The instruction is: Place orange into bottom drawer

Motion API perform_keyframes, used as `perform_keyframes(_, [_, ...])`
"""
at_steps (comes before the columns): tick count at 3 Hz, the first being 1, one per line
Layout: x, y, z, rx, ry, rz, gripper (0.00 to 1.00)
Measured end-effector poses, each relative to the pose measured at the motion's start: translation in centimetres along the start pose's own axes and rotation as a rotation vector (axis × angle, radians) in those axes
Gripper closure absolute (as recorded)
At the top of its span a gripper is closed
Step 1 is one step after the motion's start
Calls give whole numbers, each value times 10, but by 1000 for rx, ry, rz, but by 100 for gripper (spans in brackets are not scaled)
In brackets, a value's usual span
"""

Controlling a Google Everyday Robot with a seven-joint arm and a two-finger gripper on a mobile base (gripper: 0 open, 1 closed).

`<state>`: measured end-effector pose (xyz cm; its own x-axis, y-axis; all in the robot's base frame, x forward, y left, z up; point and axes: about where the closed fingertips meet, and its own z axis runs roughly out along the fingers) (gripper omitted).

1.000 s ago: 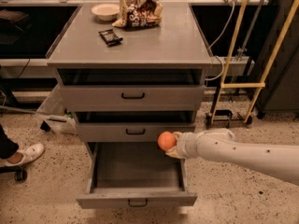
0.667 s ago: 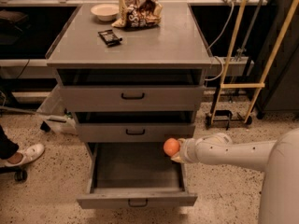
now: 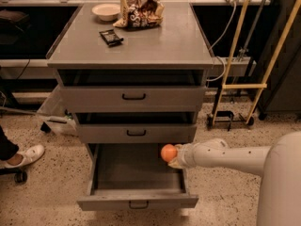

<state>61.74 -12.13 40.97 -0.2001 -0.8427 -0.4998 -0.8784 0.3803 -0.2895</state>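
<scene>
The robot's gripper should release the orange on the grey inside of the bottom drawer (image 3: pixel 165 170), near the side of the drawer by the robot's arm. The orange is held just above that drawer.
The orange (image 3: pixel 168 152) is a small bright orange ball held at the tip of my gripper (image 3: pixel 174 156). The gripper reaches in from the right on a white arm. It holds the orange just above the right side of the bottom drawer (image 3: pixel 136 175). That drawer is pulled out wide, with a flat grey inside and a low front panel with a small dark handle. The two shallower drawers above it stand slightly ajar.
On the cabinet top (image 3: pixel 155 44) lie a white bowl (image 3: pixel 106 11), a snack bag (image 3: pixel 140 12) and a dark packet (image 3: pixel 111 36). A yellow-framed cart (image 3: pixel 240 86) stands right. A person's shoe (image 3: pixel 26 155) is on the floor at left.
My arm has lowered a little, carrying the orange down to the open bottom drawer's right side.
</scene>
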Motion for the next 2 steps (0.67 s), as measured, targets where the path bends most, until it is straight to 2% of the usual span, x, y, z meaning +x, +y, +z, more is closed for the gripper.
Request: perform_keyframes(2, [56, 51, 108, -230, -29, 68, 100])
